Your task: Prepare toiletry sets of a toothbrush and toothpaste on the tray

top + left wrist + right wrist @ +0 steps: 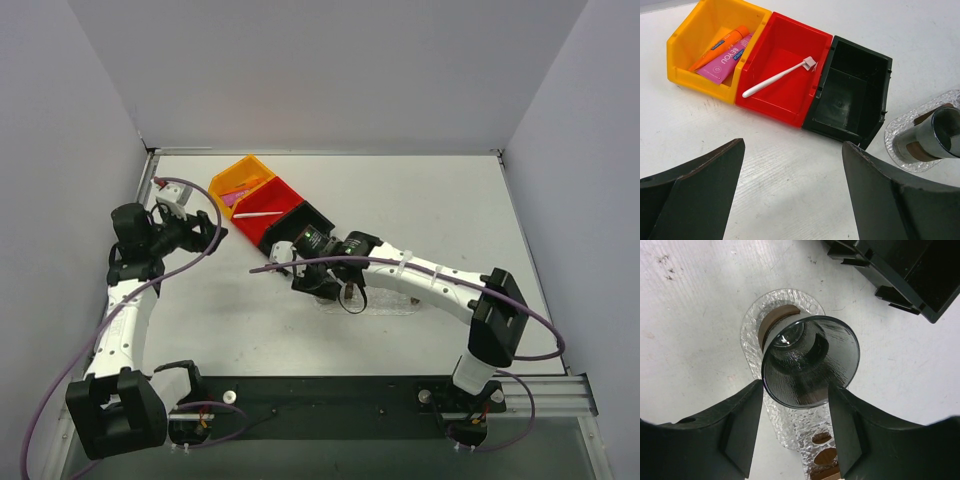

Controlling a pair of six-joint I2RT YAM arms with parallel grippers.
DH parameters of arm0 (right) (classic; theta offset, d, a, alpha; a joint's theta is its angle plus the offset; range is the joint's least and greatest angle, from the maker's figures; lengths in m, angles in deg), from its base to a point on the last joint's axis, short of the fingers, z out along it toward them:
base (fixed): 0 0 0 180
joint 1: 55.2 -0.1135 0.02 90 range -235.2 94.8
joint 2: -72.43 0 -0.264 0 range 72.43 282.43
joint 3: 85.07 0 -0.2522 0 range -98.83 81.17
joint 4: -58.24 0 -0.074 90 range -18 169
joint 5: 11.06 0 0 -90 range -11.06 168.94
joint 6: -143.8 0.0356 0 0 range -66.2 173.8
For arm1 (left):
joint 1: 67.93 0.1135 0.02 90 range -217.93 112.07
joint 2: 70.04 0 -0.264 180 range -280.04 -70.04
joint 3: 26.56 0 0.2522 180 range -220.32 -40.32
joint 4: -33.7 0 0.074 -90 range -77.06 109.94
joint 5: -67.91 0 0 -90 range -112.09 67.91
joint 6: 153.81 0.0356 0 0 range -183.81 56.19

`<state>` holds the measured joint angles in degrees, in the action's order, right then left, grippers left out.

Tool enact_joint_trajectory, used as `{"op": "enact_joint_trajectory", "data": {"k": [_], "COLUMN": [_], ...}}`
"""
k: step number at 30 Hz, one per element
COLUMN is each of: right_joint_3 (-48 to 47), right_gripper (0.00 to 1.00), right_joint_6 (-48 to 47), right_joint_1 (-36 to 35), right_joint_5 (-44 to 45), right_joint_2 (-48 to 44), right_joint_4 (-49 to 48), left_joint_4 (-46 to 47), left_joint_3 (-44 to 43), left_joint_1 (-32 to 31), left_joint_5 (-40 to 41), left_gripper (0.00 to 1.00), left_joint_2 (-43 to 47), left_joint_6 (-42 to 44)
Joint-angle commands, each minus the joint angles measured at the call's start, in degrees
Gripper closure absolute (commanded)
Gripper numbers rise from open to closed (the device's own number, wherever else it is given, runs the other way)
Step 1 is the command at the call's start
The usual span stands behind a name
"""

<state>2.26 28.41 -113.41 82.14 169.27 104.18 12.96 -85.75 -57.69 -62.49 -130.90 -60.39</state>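
Note:
My left gripper needs to next move to the orange toothpaste in the orange bin and close on its flat end (229, 191) (701, 61), across from the cap.
The white toothbrush (777, 77) lies in the red bin (771, 109); it also shows in the top view (258, 214). The orange toothpaste (720, 46) and the pink toothpaste (725, 62) lie side by side in the orange bin (684, 62). The clear bumpy tray (751, 325) lies on the table right of the black bin, with brown patches showing through it. My right gripper (796, 387) is open just above a dark smoky cup (810, 365), standing upright in the tray's rounded end. My left gripper (792, 145) is open and empty above bare table in front of the bins.
An empty black bin (850, 100) stands at the end of the bin row, close to the tray (894, 131) and cup (942, 132). The right arm (430, 280) stretches across the table's middle. Walls close in the table at left, back and right.

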Motion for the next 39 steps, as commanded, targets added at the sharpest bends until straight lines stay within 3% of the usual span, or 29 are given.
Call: {"op": "enact_joint_trajectory", "data": {"k": [1,10,20,31,39], "right_joint_3": [-3.0,-4.9,-4.3,1.6,5.0], "right_gripper": [0.50,0.49,0.43,0.41,0.42], "right_joint_6": [1.4,4.5,6.4,6.1,6.4], "right_joint_1": [0.6,4.9,11.5,18.8,23.6], "right_joint_5": [-0.8,-7.8,-9.8,-10.0,-11.7], "right_joint_2": [-4.7,-9.6,-16.0,-21.6,-23.7], "right_joint_4": [2.3,2.3,0.9,-0.8,-1.2], "left_joint_4": [2.8,3.2,2.2,-3.9,-9.3], "left_joint_3": [-0.8,-2.3,-8.2,-23.8,-35.9], "left_joint_1": [0.4,0.4,0.4,-0.9,-5.4], "left_joint_5": [1.7,5.9,8.1,11.0,19.0], "left_gripper": [0.11,0.10,0.09,0.08,0.10], "left_joint_2": [-1.4,-5.4,-12.9,-26.6,-37.7], "left_joint_6": [2.6,7.0,9.8,11.1,14.5]}}
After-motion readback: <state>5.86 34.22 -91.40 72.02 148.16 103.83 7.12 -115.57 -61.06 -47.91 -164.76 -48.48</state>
